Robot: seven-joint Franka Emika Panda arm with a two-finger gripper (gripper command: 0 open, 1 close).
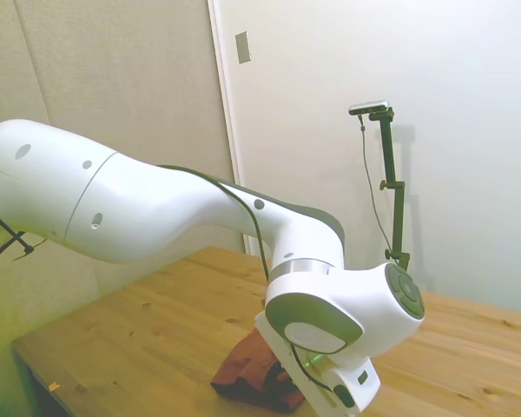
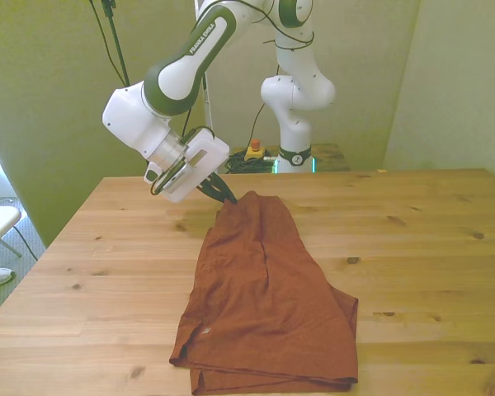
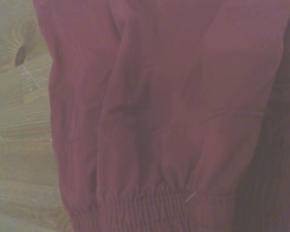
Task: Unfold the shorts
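Observation:
Next, I will release the shorts' edge on the bare wood [image 1: 182, 340] beside the folded cloth, toward the robot's left.
The rust-brown shorts [image 2: 268, 297] lie folded on the wooden table [image 2: 429, 239], running from the near edge toward the far side. In the side view only part of the shorts [image 1: 247, 375] shows below the arm's wrist. My gripper [image 2: 222, 192] sits at the far end of the cloth, tilted down, with its dark fingers drawn together on that edge. The wrist view is filled with the shorts [image 3: 154, 106], wrinkled, with a gathered elastic band [image 3: 150, 203] and bare wood [image 3: 14, 125] beside them.
Bare wood lies on both sides of the shorts, widest at the front view's right. A dark knot [image 2: 352, 261] marks the board close to the cloth. The robot's base [image 2: 295, 124] stands behind the far edge.

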